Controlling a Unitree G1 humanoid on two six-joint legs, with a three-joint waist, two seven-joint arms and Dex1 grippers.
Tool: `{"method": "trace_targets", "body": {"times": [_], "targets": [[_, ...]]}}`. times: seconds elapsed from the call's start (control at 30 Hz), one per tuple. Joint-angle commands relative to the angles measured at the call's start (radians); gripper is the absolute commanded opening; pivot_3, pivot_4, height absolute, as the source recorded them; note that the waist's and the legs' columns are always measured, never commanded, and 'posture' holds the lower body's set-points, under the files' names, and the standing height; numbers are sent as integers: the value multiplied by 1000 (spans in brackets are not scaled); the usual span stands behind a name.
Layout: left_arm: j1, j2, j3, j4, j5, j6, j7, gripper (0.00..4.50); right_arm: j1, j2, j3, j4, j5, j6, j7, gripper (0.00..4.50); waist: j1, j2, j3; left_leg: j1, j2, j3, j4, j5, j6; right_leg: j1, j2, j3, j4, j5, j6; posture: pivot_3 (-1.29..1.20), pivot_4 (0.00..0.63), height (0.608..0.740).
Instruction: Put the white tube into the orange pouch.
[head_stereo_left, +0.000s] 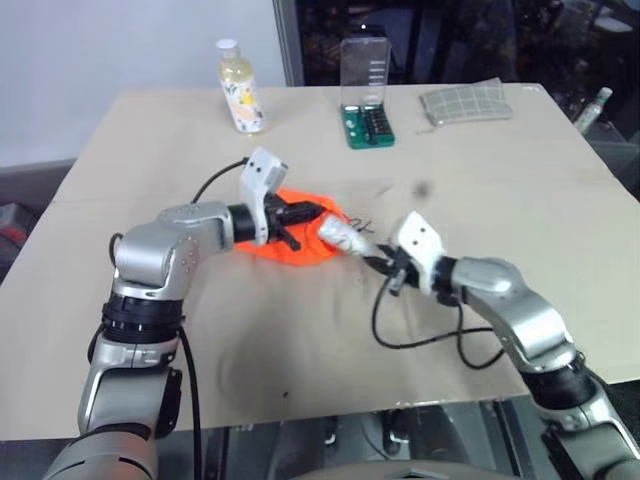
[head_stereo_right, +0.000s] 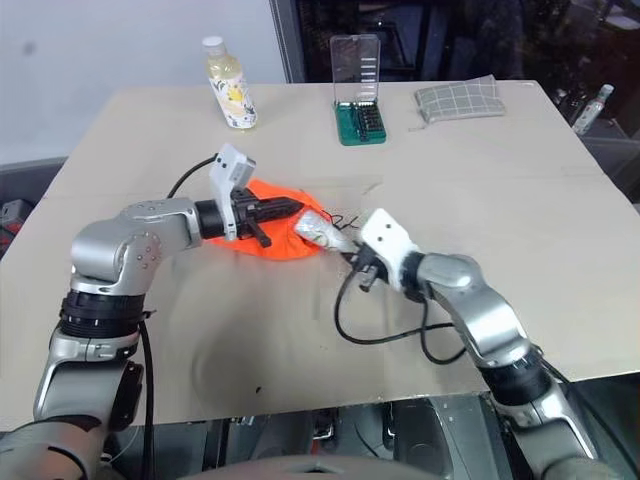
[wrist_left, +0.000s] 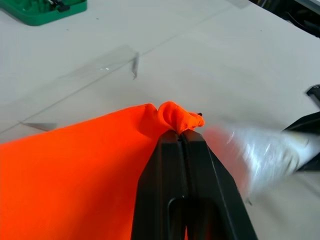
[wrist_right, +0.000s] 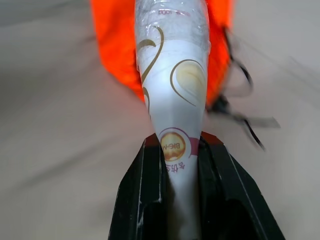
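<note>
Next, my right gripper lets go of the white tube inside the orange pouch's rim (head_stereo_left: 325, 241), beside the fingers of my left gripper.
The orange pouch (head_stereo_left: 290, 245) lies near the middle of the table, its black cord (wrist_right: 240, 95) trailing to one side. My left gripper (wrist_left: 182, 137) is shut on a bunched fold of the pouch's rim, lifting it slightly. The white tube (wrist_right: 175, 95), with gold swirls and a pink-ringed label, is held by its flat end in my right gripper (wrist_right: 175, 150), which is shut on it. The tube (head_stereo_left: 340, 236) points wide end first at the pouch's edge, just beside my left gripper's fingers (head_stereo_left: 300, 212).
At the table's far side stand a clear yellowish bottle (head_stereo_left: 240, 85), a green bit case with a clear lid (head_stereo_left: 367, 95) and a checked cloth pouch (head_stereo_left: 465, 102). A strip of clear tape (wrist_left: 100, 67) lies on the table past the pouch.
</note>
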Motion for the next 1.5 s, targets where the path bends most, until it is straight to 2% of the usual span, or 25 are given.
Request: {"method": "trace_targets", "body": {"times": [0.03,0.47,0.67,0.8,0.9,1.0,1.17,1.2,1.4,1.5], "targets": [[5,32,6,-87,-30,2,-47,0,-55,24,9,72,-21,-47,-5,397,1,0,0,0,0,0,0,0,0,0,0,0,0,0,0,0,150,740],[67,68,-6,-154,-24,-16,-68,0,-85,-7,-7,113,-25,-37,8,397,0,0,1,-2,-1,0,1,-1,2,0,-1,0,-1,0,0,0,150,740],[64,56,-57,-132,17,-70,-86,0,-236,144,117,326,-151,-146,-68,397,-6,0,1,-1,0,1,2,-3,-2,-1,0,1,1,0,0,0,150,740],[70,56,-72,-120,35,-97,-103,0,-344,237,180,537,-269,-336,-140,397,-7,0,1,-1,0,2,2,-2,-2,-1,1,1,3,0,0,0,150,740],[82,59,-74,-113,46,-121,-112,0,-378,270,210,652,-297,-461,-110,397,-4,0,1,-1,-1,2,1,-2,-2,-1,2,1,3,0,0,0,150,740],[99,72,-69,-91,70,-164,-128,0,-372,243,234,688,-338,-591,-81,1521,-5,0,1,-1,-3,2,1,-3,-2,-1,1,2,2,0,0,0,150,740],[118,96,-60,-47,106,-230,-155,0,-322,181,202,628,-366,-647,-64,4101,-5,0,1,-1,-2,2,1,-3,-3,-1,0,2,3,0,0,0,150,740],[118,96,-57,-43,105,-235,-159,0,-312,172,198,618,-372,-652,-64,4481,-5,0,1,0,-2,2,1,-3,-3,-1,0,2,3,0,0,0,150,740],[98,96,-56,12,125,-272,-176,0,-233,139,157,518,-357,-576,-38,4481,-6,0,1,0,-1,2,1,-3,-3,-1,0,2,4,0,0,0,150,740],[86,95,-64,38,142,-294,-186,0,-186,137,104,425,-292,-420,8,4481,-4,0,1,0,-1,3,2,-3,-3,-1,0,2,4,0,0,0,150,740]]}}
